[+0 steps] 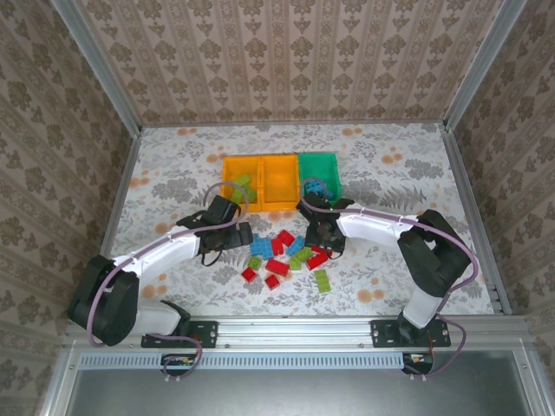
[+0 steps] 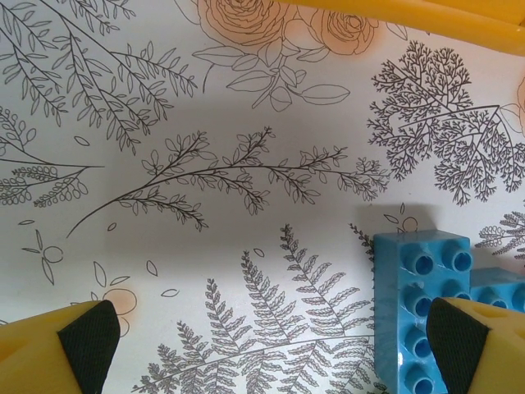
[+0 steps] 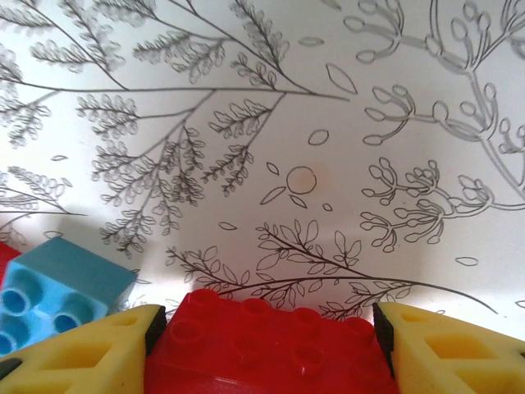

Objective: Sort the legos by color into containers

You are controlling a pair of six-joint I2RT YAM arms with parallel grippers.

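My right gripper will release the red lego in the empty orange-yellow bin [image 1: 280, 183] beside the green bin.
Red, light blue and lime green legos [image 1: 286, 251] lie loose in the middle of the table. Behind them stand three containers in a row: two orange-yellow bins [image 1: 227, 182] [image 1: 280, 161] and a green bin [image 1: 319, 157]. A lime lego [image 1: 243, 186] lies in the left orange-yellow bin and a blue one [image 1: 314, 187] in the green bin. My right gripper [image 3: 267, 332] is shut on a red lego [image 3: 271, 345], with a pad at each end. A blue lego [image 3: 57, 287] sits just to its left. My left gripper [image 2: 271, 336] hangs open over bare table, a blue lego [image 2: 422, 304] against its right fingertip [image 2: 463, 336].
The table has a floral cloth [image 1: 173, 165] and metal rails along its sides [image 1: 473, 217]. An orange-yellow bin's edge [image 2: 426, 12] crosses the top of the left wrist view. Both arms reach in from the near edge toward the pile.
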